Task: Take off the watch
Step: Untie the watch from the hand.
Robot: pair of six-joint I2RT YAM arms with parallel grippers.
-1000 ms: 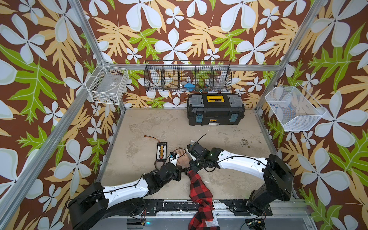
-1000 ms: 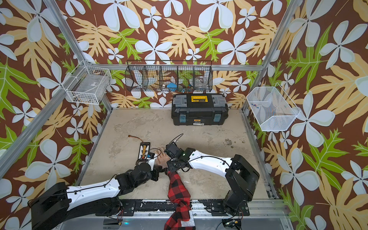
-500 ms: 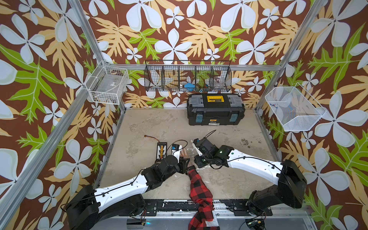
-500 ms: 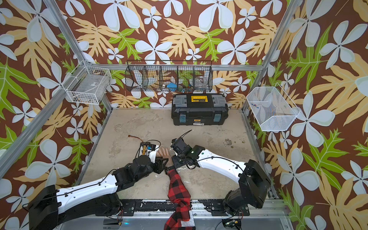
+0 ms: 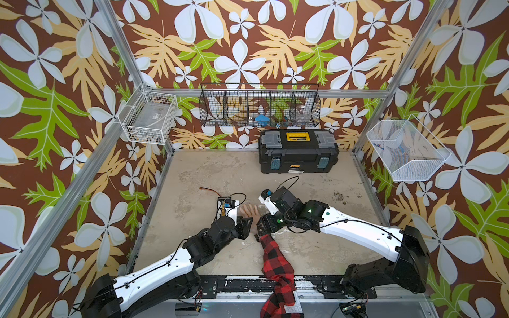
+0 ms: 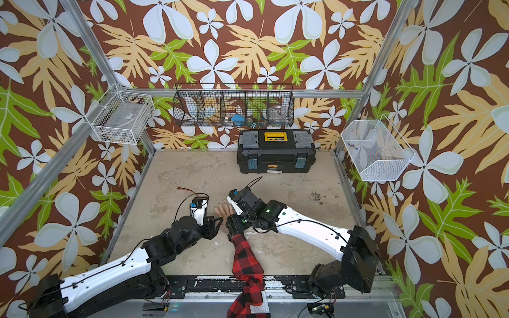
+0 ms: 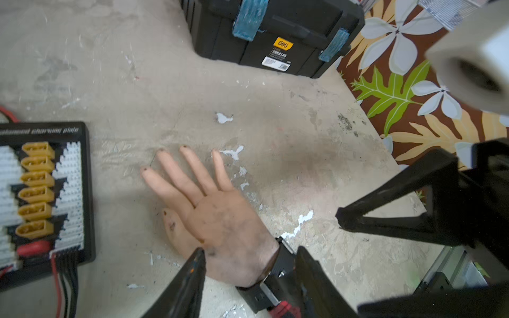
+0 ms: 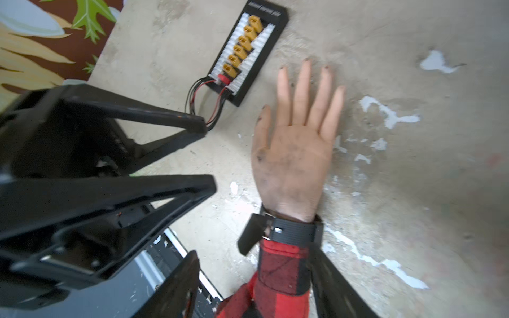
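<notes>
My right gripper's open fingers are still above the watch strap, so my right gripper will move down and pinch the strap itself (image 8: 283, 231) near the buckle.
The watch (image 8: 292, 231) is a black strap round the wrist of a mannequin hand (image 8: 297, 154), just above a red plaid sleeve (image 8: 281, 272). Its loose strap end (image 8: 249, 234) sticks out to one side. My right gripper (image 8: 254, 256) is open and still above the strap and the sleeve cuff. My left gripper (image 7: 249, 256) is open too, to the left of the wrist and the watch (image 7: 281, 261). In both top views the right gripper is over the wrist and hides the watch; the hand (image 5: 249, 210) shows between the two grippers (image 5: 246, 223) (image 5: 261, 228).
A black charging board (image 5: 224, 205) with yellow connectors and wires lies just left of the hand. A black toolbox (image 5: 298, 151) stands at the back. Wire baskets (image 5: 148, 119) (image 5: 407, 150) hang on the side walls, and a metal rail (image 5: 237, 285) runs along the front edge.
Both grippers have opened; the left one was shut a second ago. The right arm has risen over the wrist.
</notes>
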